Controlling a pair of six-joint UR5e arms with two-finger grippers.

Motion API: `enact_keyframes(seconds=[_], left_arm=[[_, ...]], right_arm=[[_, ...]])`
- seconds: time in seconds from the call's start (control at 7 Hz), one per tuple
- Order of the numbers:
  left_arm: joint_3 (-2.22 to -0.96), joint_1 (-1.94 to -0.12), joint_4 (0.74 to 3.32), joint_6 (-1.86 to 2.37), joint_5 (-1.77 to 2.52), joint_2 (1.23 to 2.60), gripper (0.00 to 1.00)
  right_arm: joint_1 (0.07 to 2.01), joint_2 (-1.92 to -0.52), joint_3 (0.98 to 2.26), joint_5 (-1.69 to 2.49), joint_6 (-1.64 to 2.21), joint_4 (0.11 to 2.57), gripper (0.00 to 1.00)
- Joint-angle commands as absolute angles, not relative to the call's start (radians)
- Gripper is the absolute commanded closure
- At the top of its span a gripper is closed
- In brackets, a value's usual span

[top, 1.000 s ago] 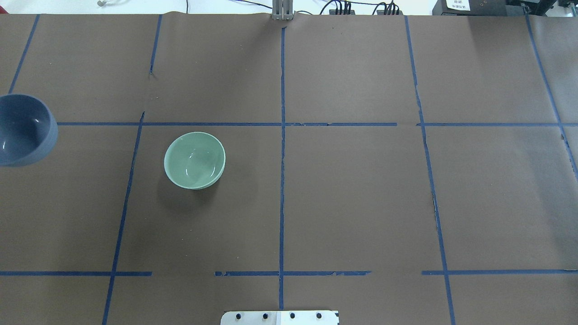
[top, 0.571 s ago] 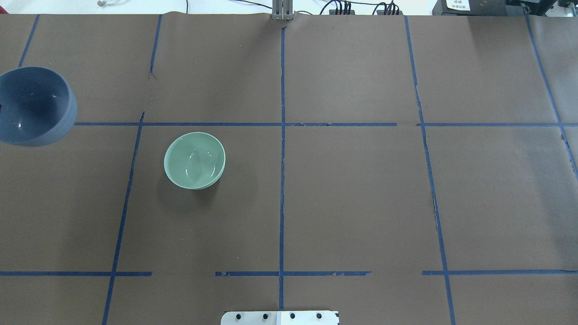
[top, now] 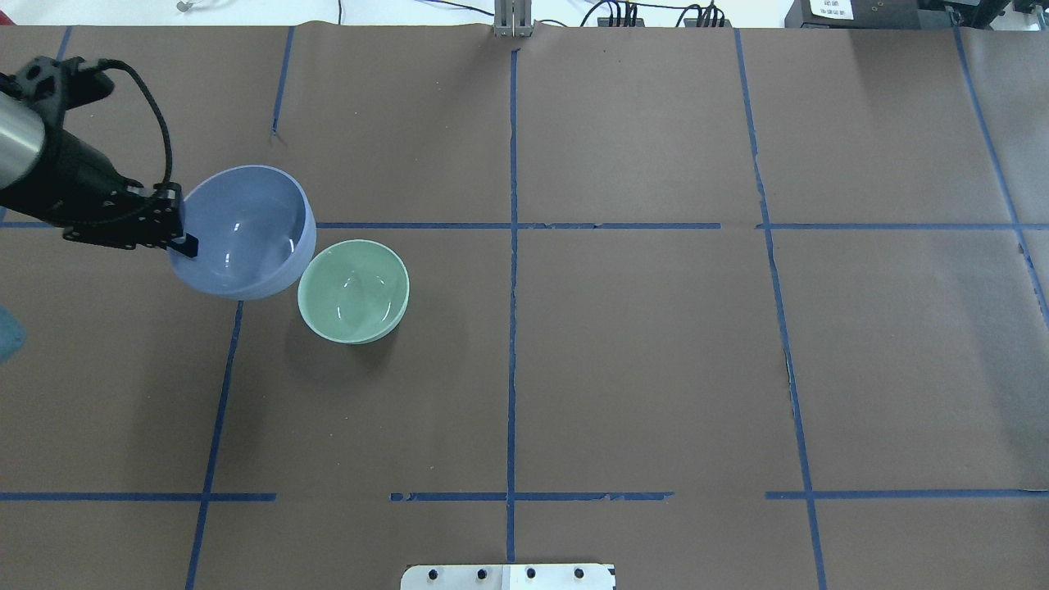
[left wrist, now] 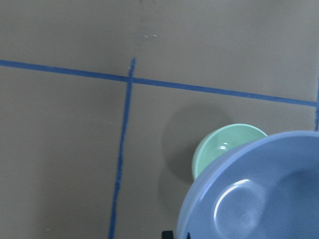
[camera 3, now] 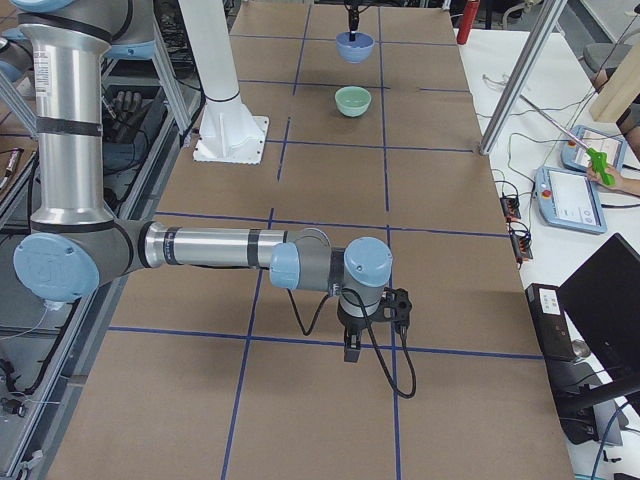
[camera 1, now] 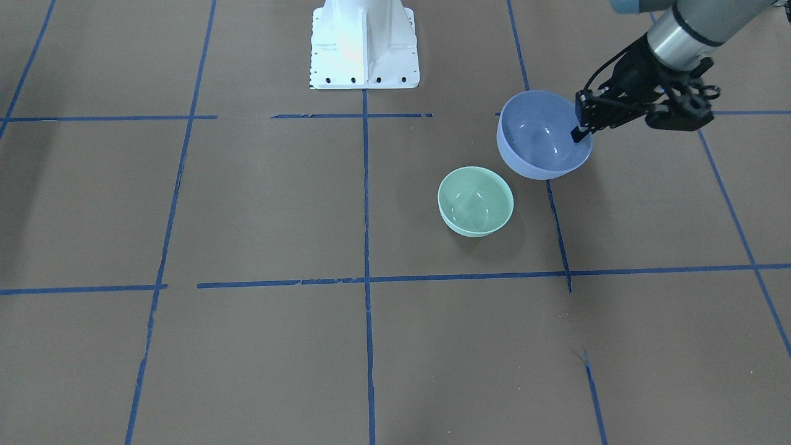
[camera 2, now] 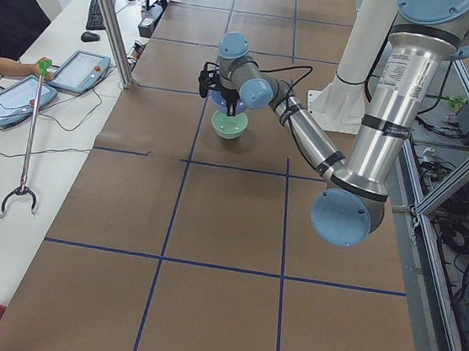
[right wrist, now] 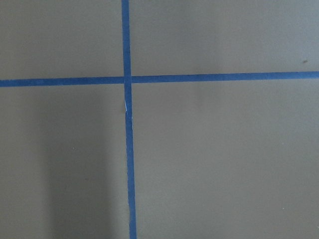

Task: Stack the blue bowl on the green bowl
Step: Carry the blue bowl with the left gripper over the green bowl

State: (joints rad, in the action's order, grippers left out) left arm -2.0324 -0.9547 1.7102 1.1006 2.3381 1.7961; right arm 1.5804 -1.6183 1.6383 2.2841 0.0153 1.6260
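Next, my left gripper needs to carry the blue bowl, still hanging above the table, over the green bowl and lower it before letting go, so it will sit nested inside the hollow of the green bowl (camera 1: pixel 476 199) (left wrist: pixel 230 156).
The blue bowl (top: pixel 246 233) hangs above the table, held by its rim in my left gripper (top: pixel 187 242), which is shut on it. The bowl is upright and slightly tilted. It also shows in the front view (camera 1: pixel 537 139) and fills the lower right of the left wrist view (left wrist: pixel 259 194). The green bowl (top: pixel 354 291) stands on the brown table just beside it, towards the middle; the blue bowl's edge overlaps its rim in the wrist view (left wrist: pixel 224 144). My right gripper (camera 3: pixel 352 350) shows only in the right side view, low over the table far from both bowls; I cannot tell whether it is open.
The robot's white base plate (camera 1: pixel 364 49) stands at the table's near-robot edge. Blue tape lines (top: pixel 512 246) cross the brown paper. On the operators' side are metal posts (camera 2: pixel 108 17), tablets (camera 2: pixel 77 69) and a grabber tool (camera 2: pixel 29 135).
The blue bowl has moved from the overhead view's left edge rightwards to just beside the green bowl. My left gripper and wrist have come into view with it.
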Motion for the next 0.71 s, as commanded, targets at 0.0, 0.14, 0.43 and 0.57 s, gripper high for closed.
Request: enact_keyframes(seconds=[0.0, 0.14, 0.43, 0.57], left_arm=[[-1.886, -0.862, 1.830, 1.183, 2.254, 1.871, 1.00], [-1.858, -0.835, 1.830, 1.184, 2.250, 1.888, 1.00], [-1.836, -0.804, 1.830, 1.193, 2.209, 1.913, 1.00], [-1.836, -0.804, 1.830, 1.192, 2.207, 1.910, 1.00]], right_arm=[[1.580, -1.618, 1.638, 2.284, 0.015, 1.626, 0.00], [1.580, -1.618, 1.638, 2.284, 0.015, 1.626, 0.00], [1.580, -1.618, 1.638, 2.284, 0.015, 1.626, 0.00], [1.580, -1.618, 1.638, 2.284, 0.015, 1.626, 0.00]])
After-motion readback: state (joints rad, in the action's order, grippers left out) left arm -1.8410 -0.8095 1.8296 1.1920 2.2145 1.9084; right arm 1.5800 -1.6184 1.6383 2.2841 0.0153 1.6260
